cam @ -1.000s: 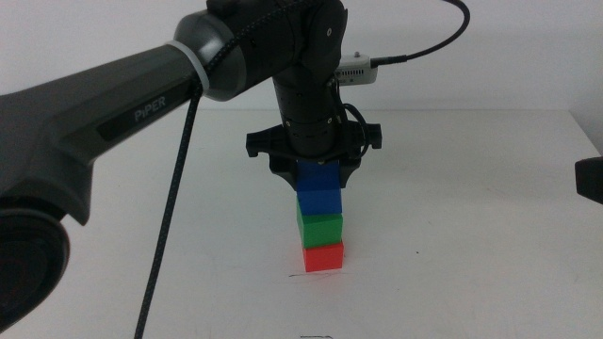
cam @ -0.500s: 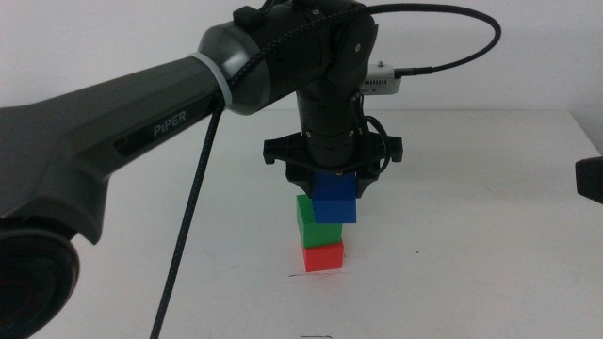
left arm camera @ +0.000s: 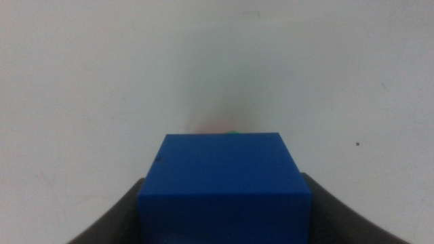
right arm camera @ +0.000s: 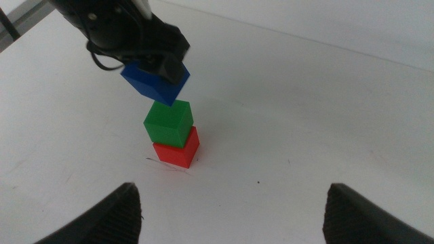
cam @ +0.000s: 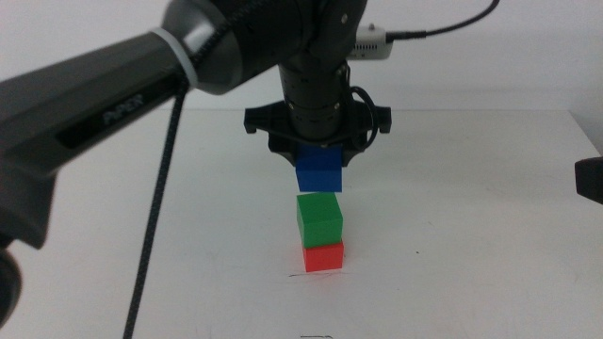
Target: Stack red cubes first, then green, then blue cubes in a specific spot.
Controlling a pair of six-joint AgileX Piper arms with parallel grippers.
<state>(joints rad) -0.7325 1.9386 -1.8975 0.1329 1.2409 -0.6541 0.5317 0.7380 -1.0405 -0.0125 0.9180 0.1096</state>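
Observation:
The robot's left gripper will release the blue cube on top of the green cube [cam: 319,200], which sits on the red cube.
The red cube [cam: 323,256] sits on the white table by the short dark line [cam: 300,274]. The green cube [cam: 319,218] rests on top of it. My left gripper [cam: 318,175] is shut on the blue cube [cam: 318,172] and holds it in the air just above the green cube, not touching it. In the left wrist view the blue cube [left arm camera: 224,188] fills the space between the jaws. The right wrist view shows the red cube [right arm camera: 177,150], the green cube [right arm camera: 168,123] and the blue cube [right arm camera: 156,81] above them. My right gripper [right arm camera: 234,213] is open and waits off to the right.
The white table [cam: 471,207] spreads around the stack. A dark part of the right arm [cam: 589,179] shows at the right edge of the middle view. A tiny dark dot [right arm camera: 258,181] lies near the stack.
The left gripper rose with the blue cube, which was low against the green cube and now hangs clear above it. The green and red cubes stayed put.

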